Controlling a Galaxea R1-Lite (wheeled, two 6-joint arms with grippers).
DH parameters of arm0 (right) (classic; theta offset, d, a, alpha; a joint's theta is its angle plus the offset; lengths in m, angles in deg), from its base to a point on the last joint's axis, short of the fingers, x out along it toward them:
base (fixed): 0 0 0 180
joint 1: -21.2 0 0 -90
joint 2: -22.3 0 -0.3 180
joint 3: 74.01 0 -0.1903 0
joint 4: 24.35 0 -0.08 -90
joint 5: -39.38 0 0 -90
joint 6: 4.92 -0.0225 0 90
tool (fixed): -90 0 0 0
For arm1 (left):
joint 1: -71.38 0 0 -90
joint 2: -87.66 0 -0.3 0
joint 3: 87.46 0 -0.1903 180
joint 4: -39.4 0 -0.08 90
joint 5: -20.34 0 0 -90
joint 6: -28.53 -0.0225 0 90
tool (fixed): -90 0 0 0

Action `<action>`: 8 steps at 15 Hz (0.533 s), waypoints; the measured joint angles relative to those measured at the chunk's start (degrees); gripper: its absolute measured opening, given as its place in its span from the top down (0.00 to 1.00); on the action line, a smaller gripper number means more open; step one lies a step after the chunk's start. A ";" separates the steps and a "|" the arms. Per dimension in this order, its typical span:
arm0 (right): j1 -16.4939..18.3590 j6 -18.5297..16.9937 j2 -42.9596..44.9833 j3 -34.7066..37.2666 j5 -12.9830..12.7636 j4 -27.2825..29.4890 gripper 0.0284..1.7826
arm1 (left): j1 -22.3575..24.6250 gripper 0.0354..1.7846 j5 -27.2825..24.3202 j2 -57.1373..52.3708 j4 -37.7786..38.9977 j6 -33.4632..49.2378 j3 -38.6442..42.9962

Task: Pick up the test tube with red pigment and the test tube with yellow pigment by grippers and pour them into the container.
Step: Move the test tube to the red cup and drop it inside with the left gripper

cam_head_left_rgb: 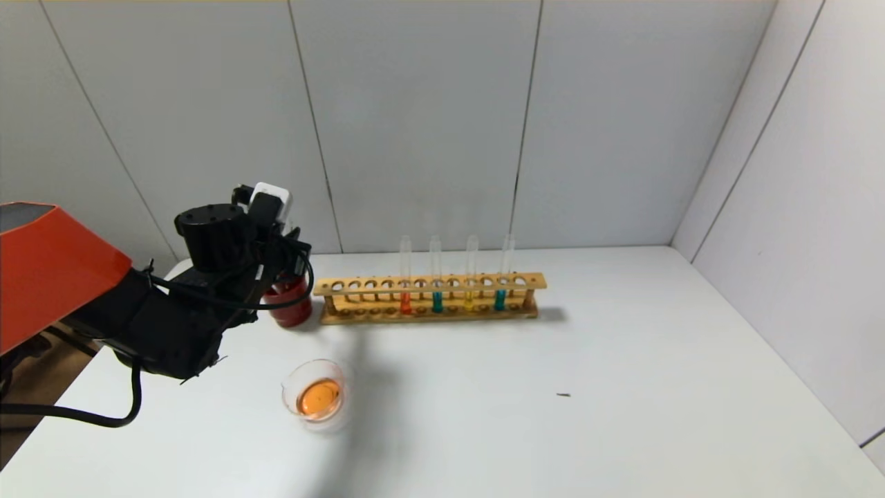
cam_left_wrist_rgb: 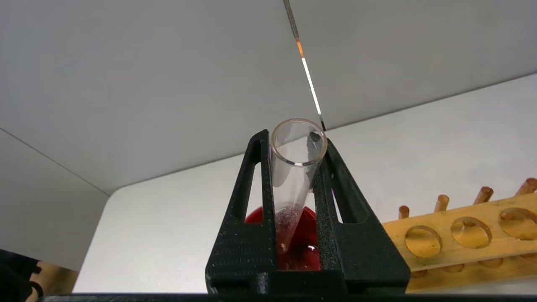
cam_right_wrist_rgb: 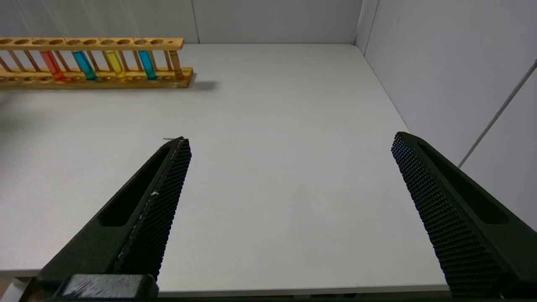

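Note:
My left gripper is to release the clear test tube inside the dark red cup (cam_head_left_rgb: 290,304) (cam_left_wrist_rgb: 298,244) next to the wooden rack.
My left gripper (cam_left_wrist_rgb: 293,136) is shut on a clear test tube (cam_left_wrist_rgb: 293,167) that shows no liquid, only faint residue. The tube's rounded end points down into the dark red cup (cam_left_wrist_rgb: 304,251). In the head view the left arm (cam_head_left_rgb: 207,290) reaches to that cup (cam_head_left_rgb: 292,309) at the rack's left end. The container (cam_head_left_rgb: 317,395) stands nearer, holding orange liquid. In the wooden rack (cam_head_left_rgb: 429,283) stand the test tube with red pigment (cam_head_left_rgb: 405,301) and the test tube with yellow pigment (cam_head_left_rgb: 470,298). My right gripper (cam_right_wrist_rgb: 289,140) hangs open over the table's near edge, holding nothing.
Two teal-liquid tubes (cam_head_left_rgb: 437,301) (cam_head_left_rgb: 500,299) also stand in the rack. A small dark speck (cam_head_left_rgb: 563,395) lies on the white table. Grey walls close the back and right sides. The rack (cam_right_wrist_rgb: 96,42) sits far from the right gripper.

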 joint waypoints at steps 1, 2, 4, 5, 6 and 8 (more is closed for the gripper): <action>0.00 0.02 0.00 0.00 0.00 0.02 0.02 | -0.02 0.84 -0.01 0.33 0.30 0.11 0.09; 0.00 0.02 0.00 0.00 0.00 0.02 0.02 | -0.02 0.84 0.00 0.77 1.08 0.13 0.13; 0.00 0.02 0.00 0.00 -0.02 0.02 0.02 | 0.00 0.84 0.00 1.74 2.62 0.06 0.30; 0.00 0.00 0.00 0.00 0.00 0.02 0.02 | 0.00 0.84 -0.01 2.15 2.82 0.06 0.41; 0.00 0.00 0.00 0.00 -0.02 0.02 0.02 | 0.00 0.84 0.00 2.51 2.82 0.06 0.48; 0.00 0.00 0.00 0.00 -0.02 0.02 0.02 | 0.00 0.84 0.00 2.93 2.84 0.04 0.74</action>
